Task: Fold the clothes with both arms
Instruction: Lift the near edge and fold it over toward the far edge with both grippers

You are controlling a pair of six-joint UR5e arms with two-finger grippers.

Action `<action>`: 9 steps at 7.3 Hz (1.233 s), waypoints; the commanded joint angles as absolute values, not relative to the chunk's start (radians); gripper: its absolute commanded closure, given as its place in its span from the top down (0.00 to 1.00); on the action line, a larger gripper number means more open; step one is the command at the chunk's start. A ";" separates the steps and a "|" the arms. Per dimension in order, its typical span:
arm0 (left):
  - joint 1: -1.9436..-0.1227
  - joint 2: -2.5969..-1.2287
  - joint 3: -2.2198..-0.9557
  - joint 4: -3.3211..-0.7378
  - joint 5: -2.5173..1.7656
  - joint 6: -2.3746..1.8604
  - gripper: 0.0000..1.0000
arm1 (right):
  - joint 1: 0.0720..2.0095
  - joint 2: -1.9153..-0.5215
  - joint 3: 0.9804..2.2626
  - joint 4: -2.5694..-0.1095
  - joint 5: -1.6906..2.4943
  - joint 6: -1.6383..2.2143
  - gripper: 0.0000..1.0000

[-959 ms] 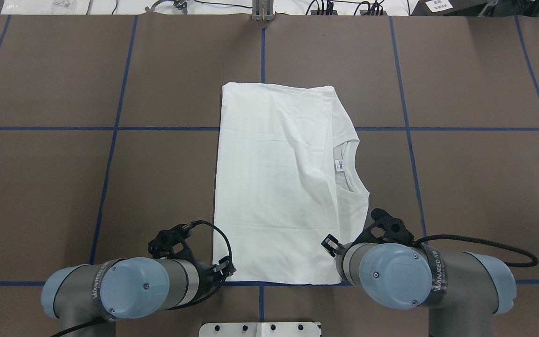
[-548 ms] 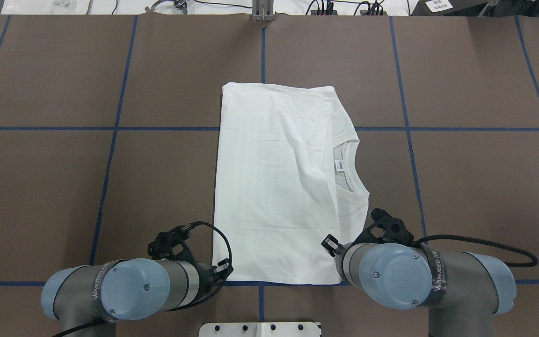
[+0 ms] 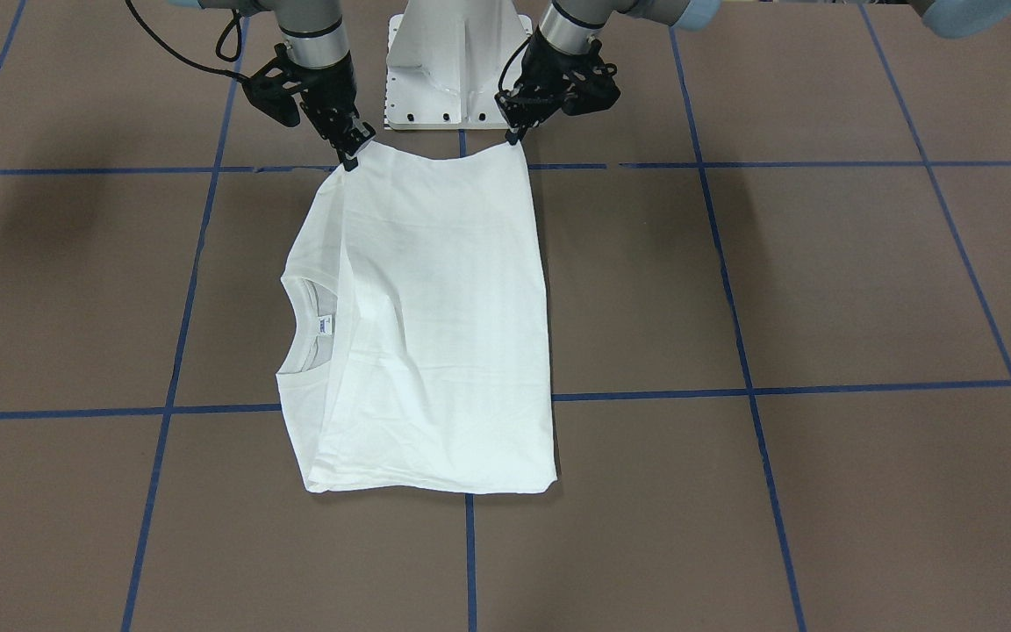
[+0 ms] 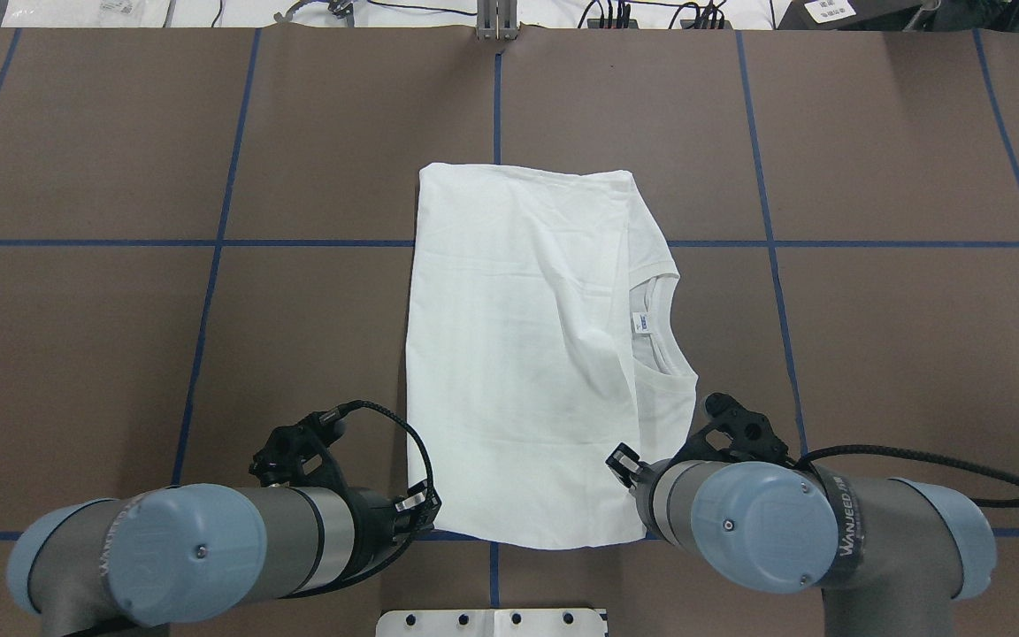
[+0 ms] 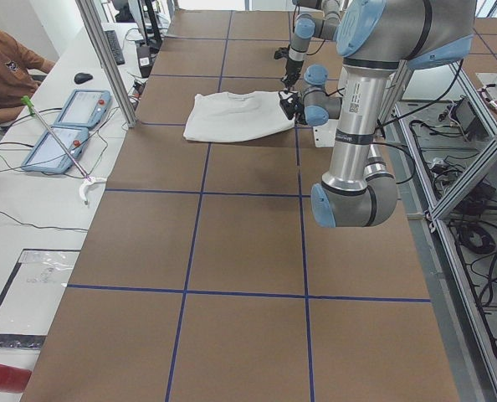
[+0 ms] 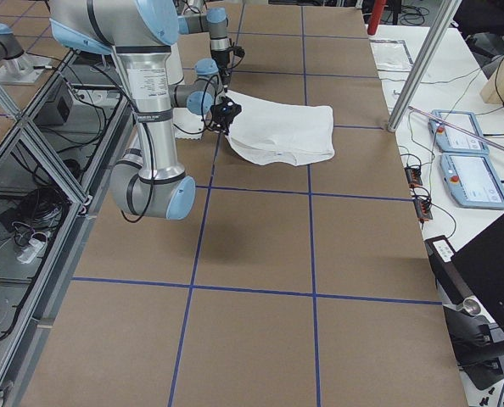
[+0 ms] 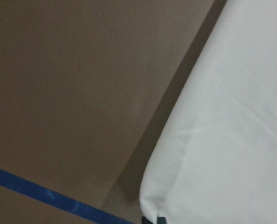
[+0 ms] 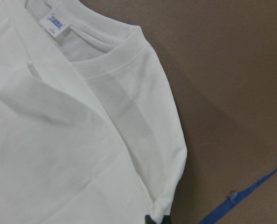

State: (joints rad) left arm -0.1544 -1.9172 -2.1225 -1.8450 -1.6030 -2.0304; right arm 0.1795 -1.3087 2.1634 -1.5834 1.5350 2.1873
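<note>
My right gripper is to release the near corner of the white shirt on the shirt's far part (image 3: 341, 409), just beyond the collar.
The clothes are one white shirt (image 3: 435, 333), folded into a long rectangle on the brown table, with its ribbed collar (image 3: 299, 325) and neck label (image 3: 325, 326) showing on the robot's right side. My left gripper (image 3: 516, 133) is shut on the near corner of the shirt (image 7: 231, 140) on my left. My right gripper (image 3: 350, 158) is shut on the other near corner, by the collar side (image 8: 143, 93). Between the two corners the near edge sags slightly. In the overhead view the shirt (image 4: 518, 354) lies between both arms, and my right wrist hides that gripper's fingertips.
The white metal pedestal (image 3: 457, 61) stands right behind the shirt's near edge. Blue tape lines (image 4: 218, 243) grid the table. Past the far table edge a seated person (image 5: 6, 71), two tablets (image 5: 69, 126) and an aluminium post (image 5: 106, 59) show.
My left arm has risen. The shirt's near edge has come slightly toward the robot, and the far edge has followed a little. Both grippers keep their hold.
</note>
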 commanded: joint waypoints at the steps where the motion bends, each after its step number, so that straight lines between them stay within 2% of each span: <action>1: -0.161 -1.922 -2.276 -1.763 -1.609 -2.060 0.00 | 0.178 -1.369 2.309 -1.585 1.551 2.191 0.00; 2: -0.167 -1.930 -2.310 -1.712 -1.614 -2.054 0.00 | 0.193 -1.370 2.345 -1.585 1.551 2.191 0.00; 3: -0.269 -1.989 -2.251 -1.703 -1.615 -1.998 0.00 | 0.248 -1.349 2.320 -1.583 1.551 2.180 0.00; 6: -0.467 -2.097 -1.966 -1.790 -1.623 -1.794 0.00 | 0.529 -1.162 2.035 -1.577 1.750 1.989 0.00; 9: -0.561 -2.184 -1.717 -1.969 -1.655 -1.738 0.00 | 0.659 -1.016 1.820 -1.574 1.828 1.879 0.00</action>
State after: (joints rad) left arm -0.5245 -2.1427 -1.8084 -1.9125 -1.6459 -1.7616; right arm 0.6048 -1.0870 1.9142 -1.5744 1.7885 1.9148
